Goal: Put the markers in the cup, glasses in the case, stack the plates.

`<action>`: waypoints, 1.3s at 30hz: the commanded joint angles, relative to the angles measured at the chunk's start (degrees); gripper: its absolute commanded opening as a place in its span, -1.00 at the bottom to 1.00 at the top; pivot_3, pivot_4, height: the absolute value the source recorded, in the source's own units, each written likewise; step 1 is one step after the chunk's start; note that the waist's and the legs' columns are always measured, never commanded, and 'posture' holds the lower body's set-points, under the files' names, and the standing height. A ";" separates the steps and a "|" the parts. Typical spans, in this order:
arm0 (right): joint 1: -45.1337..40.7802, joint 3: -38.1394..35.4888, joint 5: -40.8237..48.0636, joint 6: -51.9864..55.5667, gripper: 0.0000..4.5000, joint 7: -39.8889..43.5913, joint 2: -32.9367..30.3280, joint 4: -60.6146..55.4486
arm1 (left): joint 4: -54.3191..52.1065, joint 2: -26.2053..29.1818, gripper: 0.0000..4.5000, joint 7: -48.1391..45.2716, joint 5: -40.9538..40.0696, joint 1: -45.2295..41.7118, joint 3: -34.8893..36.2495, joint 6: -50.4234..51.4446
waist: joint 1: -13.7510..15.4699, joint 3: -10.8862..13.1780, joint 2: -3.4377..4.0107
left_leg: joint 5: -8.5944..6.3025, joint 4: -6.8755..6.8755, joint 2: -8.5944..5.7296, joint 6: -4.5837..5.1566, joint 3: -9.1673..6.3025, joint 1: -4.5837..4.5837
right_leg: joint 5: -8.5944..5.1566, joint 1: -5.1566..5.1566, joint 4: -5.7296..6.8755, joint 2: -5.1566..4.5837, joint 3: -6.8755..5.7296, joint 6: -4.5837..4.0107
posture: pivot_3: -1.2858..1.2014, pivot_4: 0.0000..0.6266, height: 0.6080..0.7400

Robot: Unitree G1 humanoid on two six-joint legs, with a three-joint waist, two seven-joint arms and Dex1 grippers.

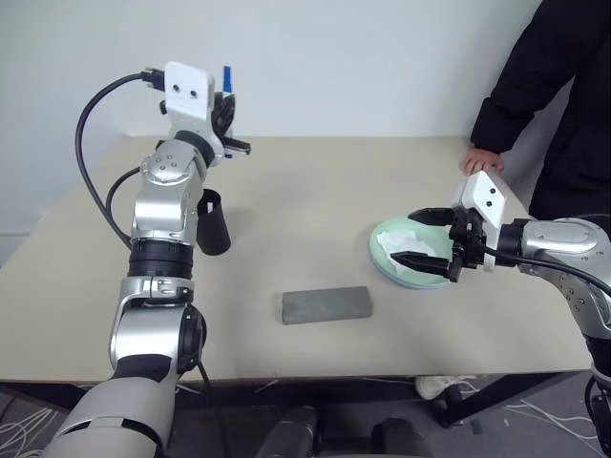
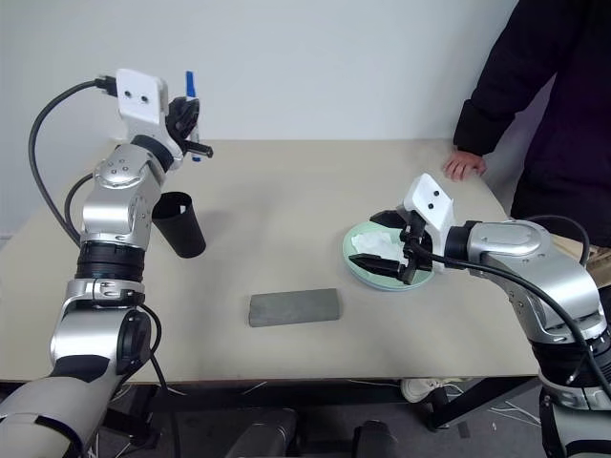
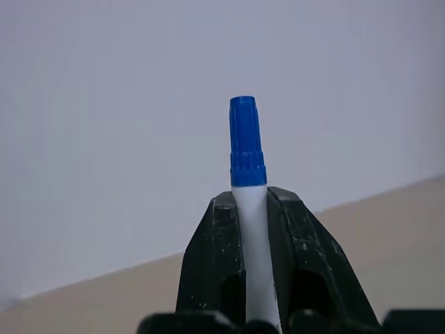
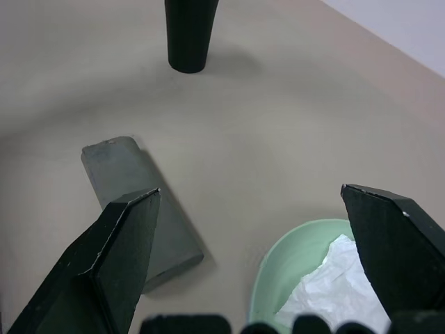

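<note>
Next, my left gripper lets go of the white marker down inside the open black cup [image 1: 212, 217], which is standing on the table.
My left gripper [image 1: 225, 107] is raised above the far left of the table, shut on a white marker whose blue cap [image 3: 247, 142] sticks out past the fingers. The black cup [image 1: 214, 221] stands below it on the table, partly behind my left arm. The grey case [image 1: 326, 304] lies closed near the table's front middle. A light green plate [image 1: 384, 256] sits on the right with crumpled white tissue [image 4: 334, 285] in it. My right gripper [image 1: 406, 236] hovers open over that plate, holding nothing. The glasses are out of view.
A person in a black sleeve stands at the right, one hand [image 1: 480, 159] resting on the table's far right edge. Bare tabletop lies between the cup [image 4: 189, 35], the case [image 4: 139, 209] and the plate [image 4: 278, 257].
</note>
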 commanded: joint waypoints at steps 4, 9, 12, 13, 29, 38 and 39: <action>-1.10 -1.35 0.43 -0.02 1.00 0.32 -0.64 -1.45 | -2.08 1.84 -0.96 -0.18 0.15 4.11 2.32 -4.06 | 0.17 -0.02 -0.04 | 0.00 0.02 0.00 0.00 -0.05 0.00 | 0.01 0.04 0.00 -0.02 -0.09 0.01 | 0.03 -1.00 0.80; -1.51 -1.26 0.41 0.04 1.00 0.63 -0.63 -1.20 | -3.12 1.59 -0.96 -0.53 -0.91 7.68 3.50 -3.94 | 0.15 -0.02 -0.05 | 0.00 0.03 0.00 0.00 -0.06 0.01 | 0.02 0.06 0.01 -0.02 -0.09 0.02 | 0.03 -1.00 0.80; -1.91 -1.05 0.24 -0.06 1.00 0.87 -0.51 -0.83 | -3.42 1.23 -0.96 -1.13 -1.53 9.85 3.83 -4.07 | 0.12 -0.02 -0.05 | 0.00 0.03 0.00 0.00 -0.06 0.02 | 0.02 0.05 0.01 -0.02 -0.09 0.02 | 0.03 -1.00 0.80; -1.97 -1.02 0.22 -0.08 1.00 0.97 -0.48 -0.79 | -3.55 1.04 -0.96 -1.45 -1.82 10.56 3.90 -4.27 | 0.13 -0.03 -0.05 | 0.00 0.03 0.00 0.00 -0.06 0.02 | 0.02 0.05 0.01 -0.01 -0.09 0.02 | 0.03 -1.00 0.80; -2.45 -0.69 0.25 -0.04 1.00 1.22 -0.14 -0.68 | -2.87 -0.66 -0.53 -5.08 -3.78 15.77 4.10 -5.98 | 0.15 -0.03 -0.06 | 0.00 0.03 0.00 0.00 -0.06 0.02 | 0.02 0.06 0.01 -0.02 -0.09 0.01 | 0.03 -1.00 0.80; -2.01 -0.74 0.31 -0.02 1.00 0.77 0.19 -1.18 | -6.66 3.07 0.88 -10.97 -4.19 18.07 2.76 -1.95 | 0.01 -0.03 -0.05 | 0.00 0.03 0.01 0.00 -0.06 0.02 | 0.02 0.04 0.01 0.00 -0.08 0.01 | 0.03 -1.00 0.80; -1.87 -0.87 0.29 -0.09 1.00 0.81 0.10 -1.15 | -8.57 4.07 0.99 -13.67 -5.93 18.81 3.17 0.01 | -0.05 -0.03 -0.05 | 0.00 0.02 0.01 0.00 -0.05 0.02 | 0.02 0.03 0.02 -0.01 -0.08 0.01 | 0.03 -1.00 0.80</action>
